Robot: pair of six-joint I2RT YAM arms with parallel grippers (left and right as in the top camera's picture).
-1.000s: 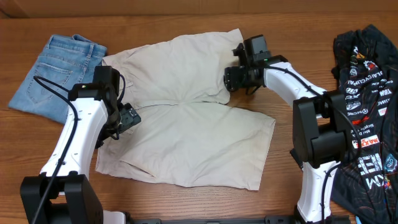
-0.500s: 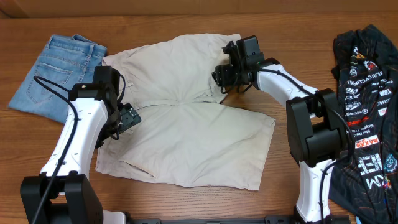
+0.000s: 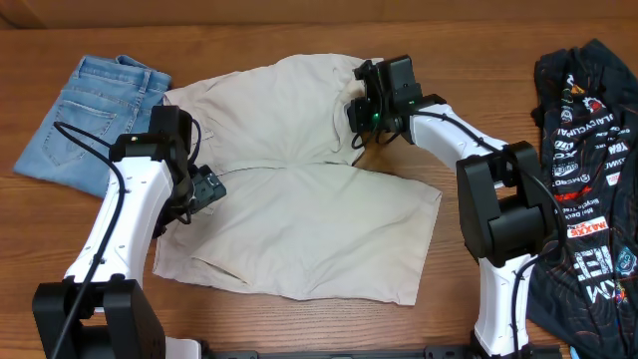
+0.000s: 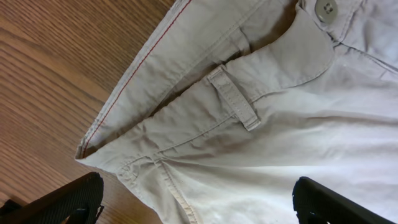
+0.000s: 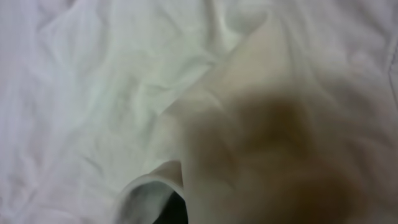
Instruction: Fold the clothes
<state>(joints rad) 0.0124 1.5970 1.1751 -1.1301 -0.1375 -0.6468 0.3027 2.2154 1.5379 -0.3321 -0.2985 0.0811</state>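
The beige shorts' far leg is bunched at my right gripper; next I pull it straight toward the black jersey, then grab the hem's inner corner [image 3: 356, 156].
The beige shorts [image 3: 299, 199] lie spread flat in the middle of the table, waistband to the left. My right gripper [image 3: 359, 105] is shut on the hem of the far leg, and a fold of that fabric stands up at it. In the right wrist view the lifted beige cloth [image 5: 261, 124] drapes across the lens and hides the fingers. My left gripper [image 3: 206, 187] hovers open over the waistband. The left wrist view shows its fingertips [image 4: 62, 202] wide apart on either side of the waistband corner, with a belt loop [image 4: 235, 99] and button [image 4: 326, 7] beyond.
Light-blue denim shorts [image 3: 90, 120] lie folded at the back left, next to the beige waistband. A black printed jersey [image 3: 588, 170] is heaped along the right edge. Bare wooden table [image 3: 299, 40] shows behind and in front of the shorts.
My right gripper slid left onto the far leg's hem and closed on it, raising a fold of cloth. The left arm stayed still.
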